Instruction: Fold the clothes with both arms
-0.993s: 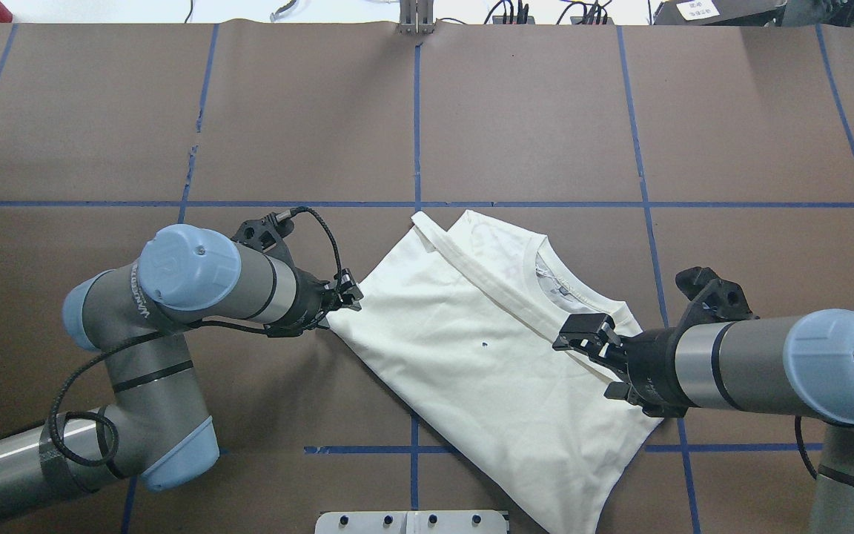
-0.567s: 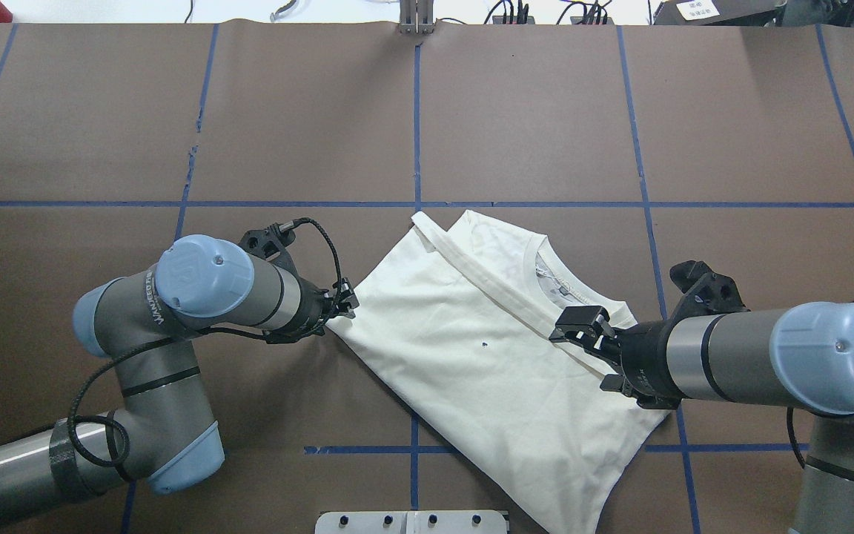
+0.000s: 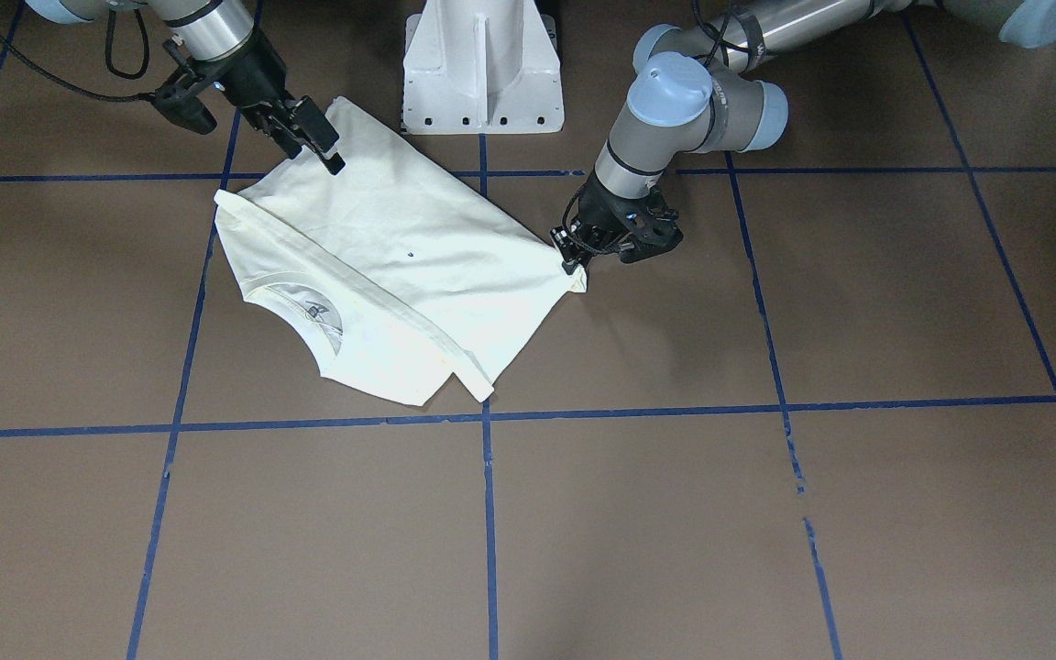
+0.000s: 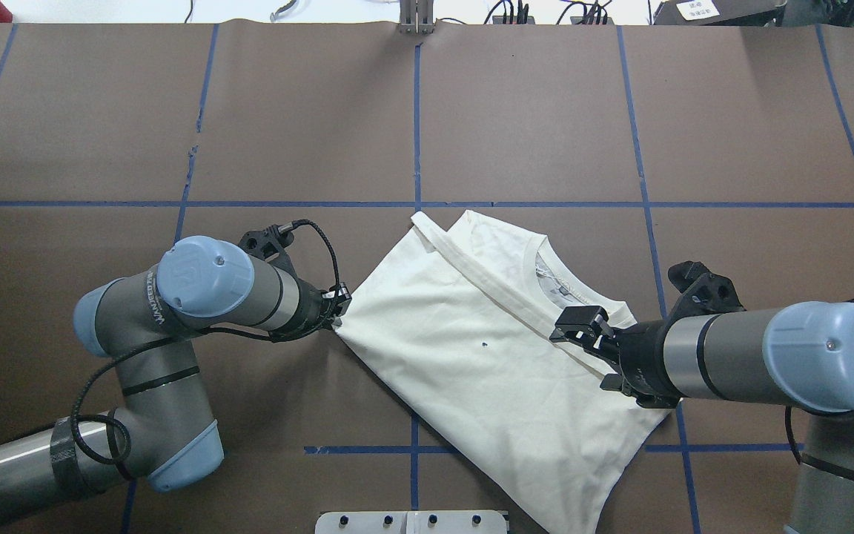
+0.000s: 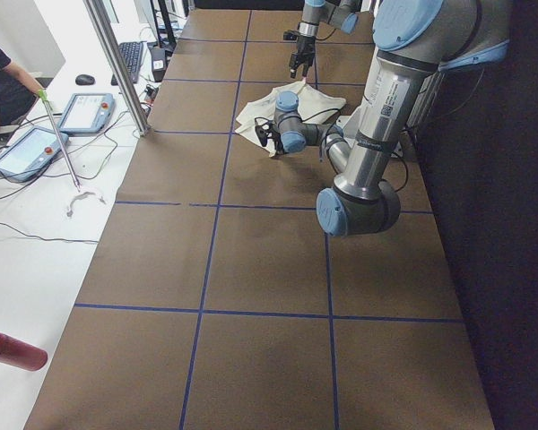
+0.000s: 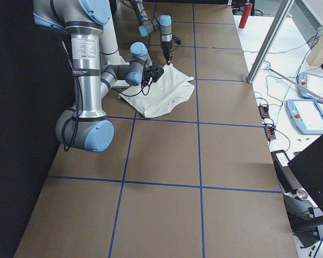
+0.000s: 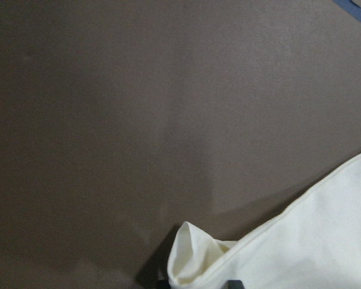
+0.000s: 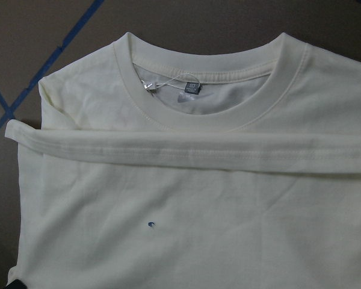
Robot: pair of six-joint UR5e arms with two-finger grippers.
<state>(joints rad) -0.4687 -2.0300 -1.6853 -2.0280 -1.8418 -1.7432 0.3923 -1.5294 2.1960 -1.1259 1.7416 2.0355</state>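
I should let go of the shirt's corner with my left gripper on the brown table (image 3: pixel 625 551) past the far crosswise blue tape line.
The cream-white shirt (image 4: pixel 471 356) lies at a slant on the brown table, plain side up, with the bottom hem (image 8: pixel 168 150) folded up to below the collar (image 8: pixel 198 90). A small print shows inside the collar. My left gripper (image 4: pixel 338 308) is low at the shirt's left corner, shut on it. That corner bunches up at the fingers in the left wrist view (image 7: pixel 192 259) and shows again in the front view (image 3: pixel 574 261). My right gripper (image 4: pixel 583 334) hangs open above the shoulder near the collar, holding nothing; the front view has it at the shirt's edge (image 3: pixel 317 147).
The white pedestal base (image 3: pixel 482 64) stands just behind the shirt's hem. Blue tape lines (image 4: pixel 416 133) grid the table. Beyond the table's far edge, a side bench holds tablets (image 5: pixel 85 112), cables and a red bottle (image 5: pixel 13 349), with a person's arm (image 5: pixel 0 81) beside them.
My left gripper has dropped onto the shirt's left corner and closed on it, and the corner now puckers. The right gripper has drifted slightly toward the collar and stays open.
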